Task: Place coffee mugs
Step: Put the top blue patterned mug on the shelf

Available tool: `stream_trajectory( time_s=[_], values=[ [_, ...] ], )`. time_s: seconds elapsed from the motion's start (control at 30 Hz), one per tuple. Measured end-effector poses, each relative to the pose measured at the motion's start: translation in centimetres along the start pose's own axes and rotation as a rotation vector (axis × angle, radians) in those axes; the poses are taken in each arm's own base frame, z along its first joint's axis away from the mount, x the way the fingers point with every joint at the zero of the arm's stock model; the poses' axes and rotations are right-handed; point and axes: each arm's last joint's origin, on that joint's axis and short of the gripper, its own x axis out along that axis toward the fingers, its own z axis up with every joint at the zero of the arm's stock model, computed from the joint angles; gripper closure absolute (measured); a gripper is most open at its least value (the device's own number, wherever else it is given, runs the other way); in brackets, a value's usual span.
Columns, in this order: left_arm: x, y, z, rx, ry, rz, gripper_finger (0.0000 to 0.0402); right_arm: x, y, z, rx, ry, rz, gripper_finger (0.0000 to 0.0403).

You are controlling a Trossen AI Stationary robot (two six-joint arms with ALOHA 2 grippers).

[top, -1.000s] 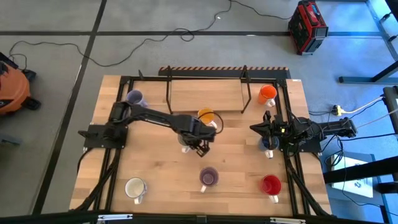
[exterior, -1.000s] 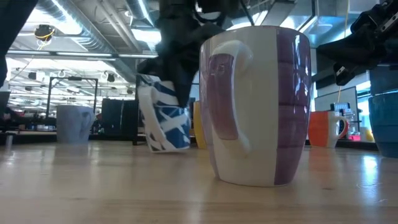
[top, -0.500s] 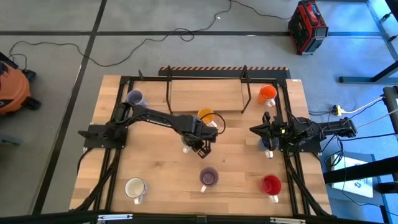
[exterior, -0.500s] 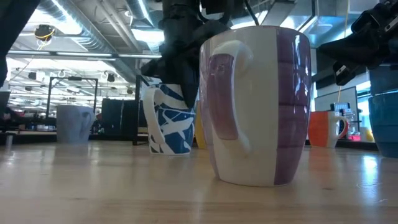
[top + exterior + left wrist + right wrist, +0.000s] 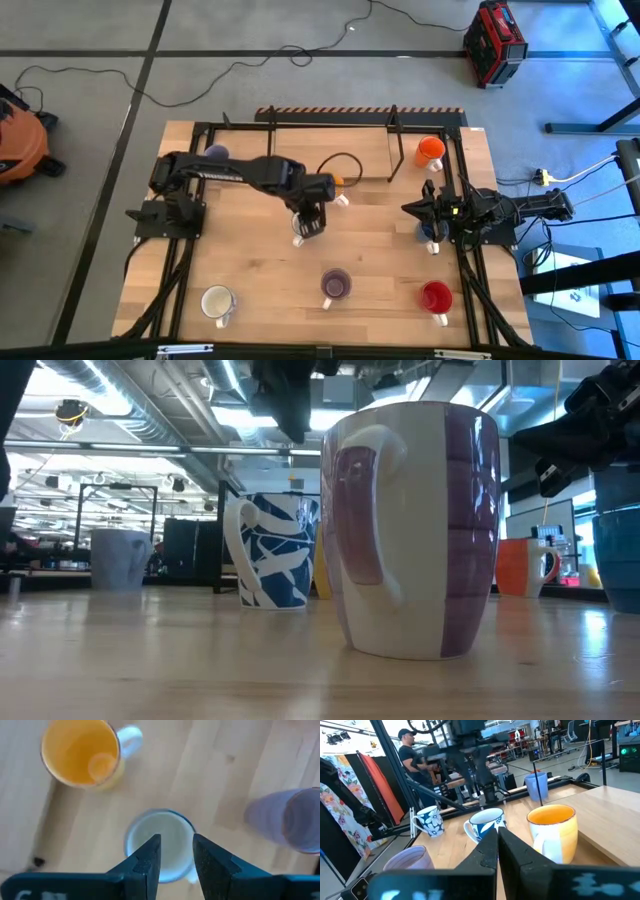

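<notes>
Both left fingers point into the blue-and-white patterned mug's opening; I should shift across and pinch the mug's rim (image 5: pixel 128 837), one finger each side.
The blue-and-white patterned mug (image 5: pixel 272 550) stands upright on its base near the table's middle (image 5: pixel 301 235). My left gripper (image 5: pixel 176 855) hovers open straight above its mouth (image 5: pixel 160 845), clear of the rim, and shows at the top of the low view (image 5: pixel 290 405). The yellow-orange mug (image 5: pixel 80 752) stands just beyond it, the purple mug (image 5: pixel 335 285) nearer the front. My right gripper (image 5: pixel 407 208) waits shut at the right side, over a blue mug (image 5: pixel 432 236).
An orange mug (image 5: pixel 430 150) stands at the far right, a red mug (image 5: pixel 435 297) at the near right, a white mug (image 5: pixel 217 302) at the near left, a grey-lavender mug (image 5: pixel 537 785) at the far left. A raised wooden shelf (image 5: pixel 330 150) spans the far side. A person (image 5: pixel 412 750) stands beyond the table.
My left gripper set the tilted blue-and-white mug upright on the table, let go and rose straight up. The mug now stands alone where it was put. The left arm's elbow swung toward the far edge.
</notes>
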Motion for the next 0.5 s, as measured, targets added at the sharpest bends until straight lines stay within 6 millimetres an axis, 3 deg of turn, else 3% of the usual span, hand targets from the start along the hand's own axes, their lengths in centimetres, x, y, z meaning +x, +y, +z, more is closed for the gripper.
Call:
stream_trajectory(
  time_s=[0.23,0.5],
  values=[
    [1.9,2.7,1.2,0.224,0.051,-0.068,0.0294,0.0,0.0,0.0,0.0,0.0,0.0,0.04],
    [3.6,2.9,0.7,0.444,0.069,-0.13,0.0294,0.0,0.0,0.0,0.0,-0.004,-0.009,0.04]
  ],
)
